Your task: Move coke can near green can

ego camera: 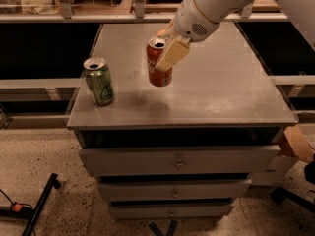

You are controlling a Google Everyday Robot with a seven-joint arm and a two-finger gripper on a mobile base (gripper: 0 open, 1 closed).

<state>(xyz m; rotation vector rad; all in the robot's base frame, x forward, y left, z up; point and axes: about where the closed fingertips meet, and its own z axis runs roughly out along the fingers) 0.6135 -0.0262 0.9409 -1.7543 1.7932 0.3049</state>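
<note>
The robot's gripper will release the coke can close beside the green can (138,95), on its side toward the middle of the cabinet top.
The coke can (158,73) is red with white lettering and a silver top. My gripper (167,53) is shut on it and holds it upright just above the grey cabinet top (221,92), left of centre. One pale finger (173,56) lies across the can's front. The green can (99,81) stands upright near the front left corner, about a can's width and a half to the left of the coke can. My white arm (211,6) reaches in from the upper right.
A pale orange part of the gripper peeks out behind the coke can. The cabinet has several drawers (177,163) below. Shelves run behind it. A cardboard box (295,144) sits at the right, a black stand leg (39,203) on the floor at left.
</note>
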